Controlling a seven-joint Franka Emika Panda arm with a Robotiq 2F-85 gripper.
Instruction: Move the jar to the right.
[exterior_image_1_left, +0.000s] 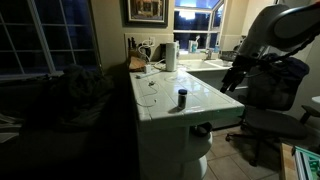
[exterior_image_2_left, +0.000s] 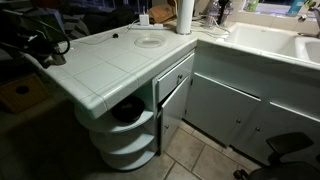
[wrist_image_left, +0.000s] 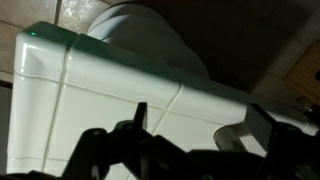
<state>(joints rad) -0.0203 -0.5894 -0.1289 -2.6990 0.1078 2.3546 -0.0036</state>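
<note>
The robot's gripper should next move to the small dark jar on the white tiled counter and close around the jar's top (exterior_image_1_left: 182, 93).
The jar (exterior_image_1_left: 182, 97) is small, dark and upright, and stands on the white tiled counter (exterior_image_1_left: 160, 100) near the middle of its near end. I cannot make it out in the exterior view that looks down on the counter (exterior_image_2_left: 110, 70). My gripper (exterior_image_1_left: 234, 80) hangs above the counter near its right corner, well apart from the jar. In the wrist view its two dark fingers (wrist_image_left: 200, 125) are spread wide over a corner of the tiled top, with nothing gripped between them. A grey blur sits by one finger; I cannot tell what it is.
A tall white paper-towel roll (exterior_image_1_left: 171, 55) (exterior_image_2_left: 185, 15) stands at the back of the counter. A loop of cable (exterior_image_1_left: 150, 85) (exterior_image_2_left: 148, 41) lies on the tiles. A white sink (exterior_image_2_left: 265, 45) adjoins the counter. An office chair (exterior_image_1_left: 265, 125) stands beside the arm. Rounded shelves (exterior_image_2_left: 125, 135) sit under the counter's end.
</note>
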